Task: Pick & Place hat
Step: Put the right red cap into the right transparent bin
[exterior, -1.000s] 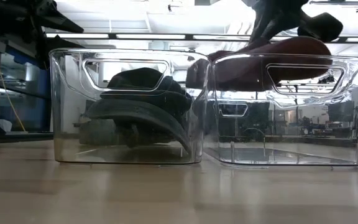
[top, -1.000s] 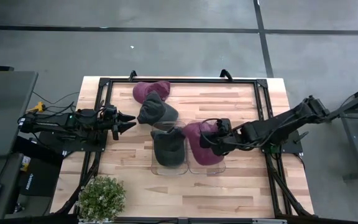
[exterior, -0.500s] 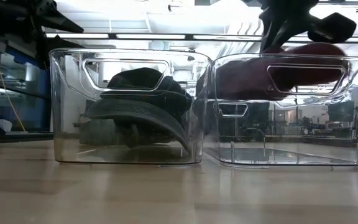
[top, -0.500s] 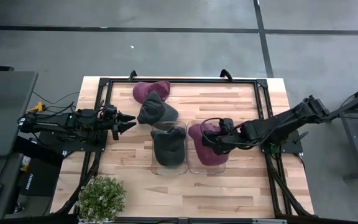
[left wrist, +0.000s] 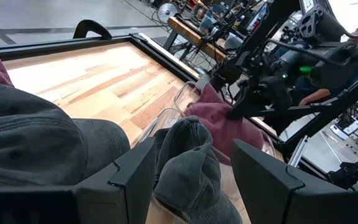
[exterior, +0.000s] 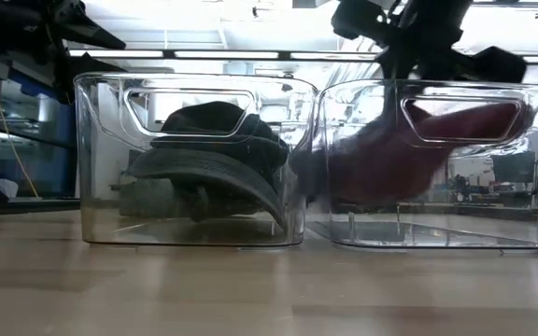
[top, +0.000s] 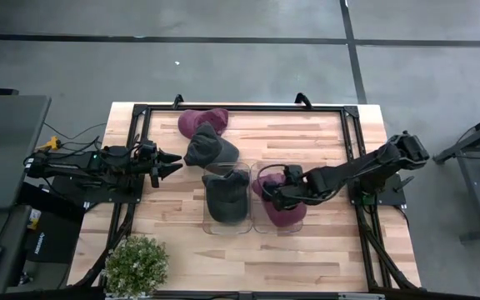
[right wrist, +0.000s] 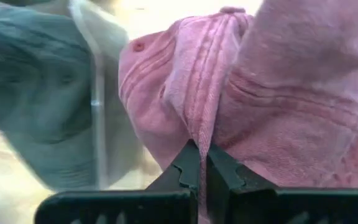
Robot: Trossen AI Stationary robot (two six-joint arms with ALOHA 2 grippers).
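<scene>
The robot's right gripper will let go of the maroon cap flat inside the clear bin [top: 282,208] beside the grey cap's bin.
My right gripper [top: 275,195] is shut on a maroon cap [top: 283,210] inside the right clear bin [top: 261,227]; the cap also shows in the low view [exterior: 390,159] and the right wrist view [right wrist: 272,93]. A grey cap [top: 226,197] lies in the left clear bin [top: 207,227]. Another grey cap [top: 209,148] and another maroon cap [top: 200,122] lie on the table behind the bins. My left gripper [top: 176,162] is open and empty beside the loose grey cap, which shows in the left wrist view [left wrist: 36,143]. My right gripper pinches a raised fold of the maroon cap's crown [right wrist: 199,134] between its two fingers [right wrist: 188,163]. It comes slanting down from the table's right side. The cap sits low in the right bin, its brim end [exterior: 479,121] tilted up toward the bin's right wall.
A black frame [top: 244,109] runs round the work area. A potted plant [top: 136,264] stands at the near left corner. Bare wood lies in front of the bins and at the far right.
My right gripper has gone down and toward the table's left, into the right bin, still shut on the maroon cap. The cap has come down from the bin's rim to low inside it.
</scene>
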